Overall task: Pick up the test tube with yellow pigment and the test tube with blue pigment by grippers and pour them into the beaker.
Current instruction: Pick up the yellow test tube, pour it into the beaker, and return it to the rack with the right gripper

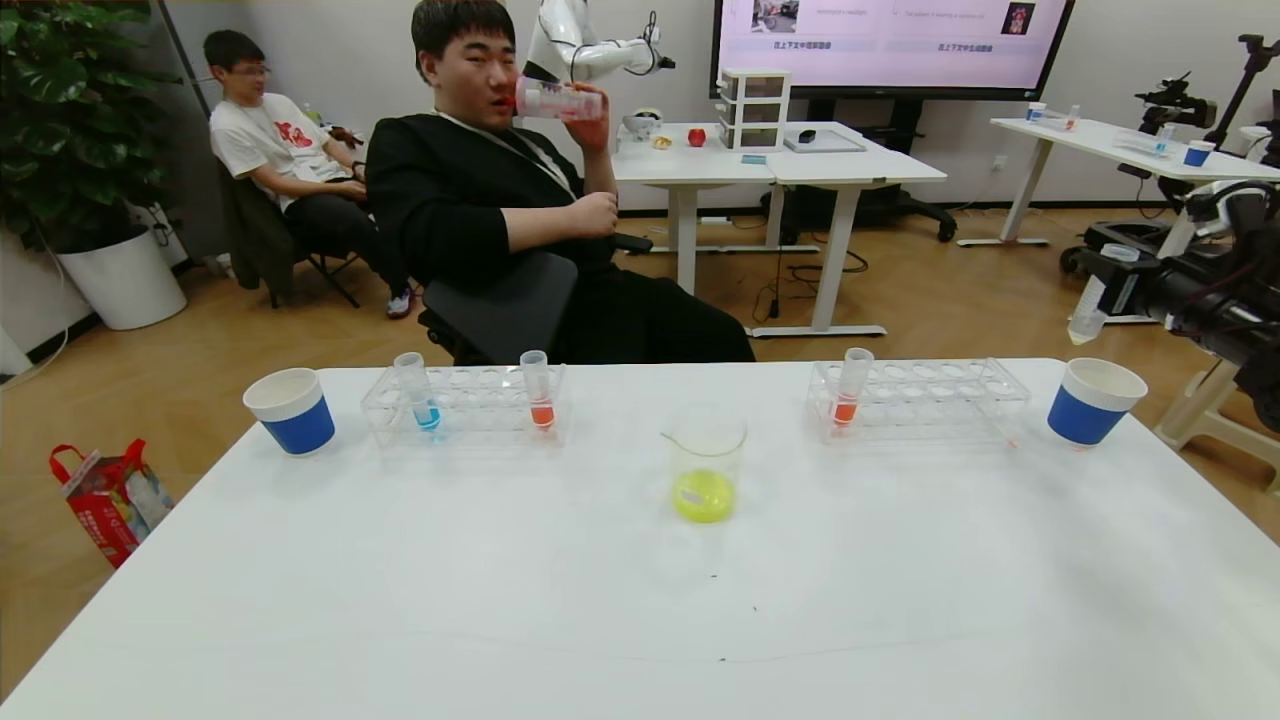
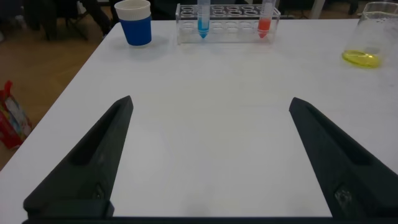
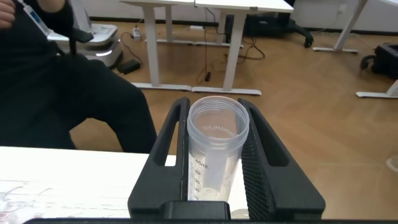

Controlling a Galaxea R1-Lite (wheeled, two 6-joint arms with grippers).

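Observation:
My right gripper is to release the clear tube inside the blue paper cup (image 1: 1096, 382) just below that gripper.
The beaker (image 1: 705, 462) stands mid-table with yellow liquid at its bottom; it also shows in the left wrist view (image 2: 367, 43). The blue-pigment tube (image 1: 420, 395) stands upright in the left rack (image 1: 465, 405), beside an orange-red tube (image 1: 538, 392); the left wrist view shows it too (image 2: 203, 18). My right gripper (image 1: 1122, 280) is at the far right, above and beyond the right blue cup, shut on a clear tube (image 1: 1090, 308) with no yellow liquid visible in it. The right wrist view shows this gripper (image 3: 213, 106) clamping that tube (image 3: 214, 155). My left gripper (image 2: 210, 102) is open and empty over the table's near left.
A blue paper cup (image 1: 292, 410) stands left of the left rack, another (image 1: 1092, 402) right of the right rack (image 1: 920, 398), which holds an orange-red tube (image 1: 850, 392). A man sits just behind the table's far edge. The table (image 1: 640, 600) is bare in front.

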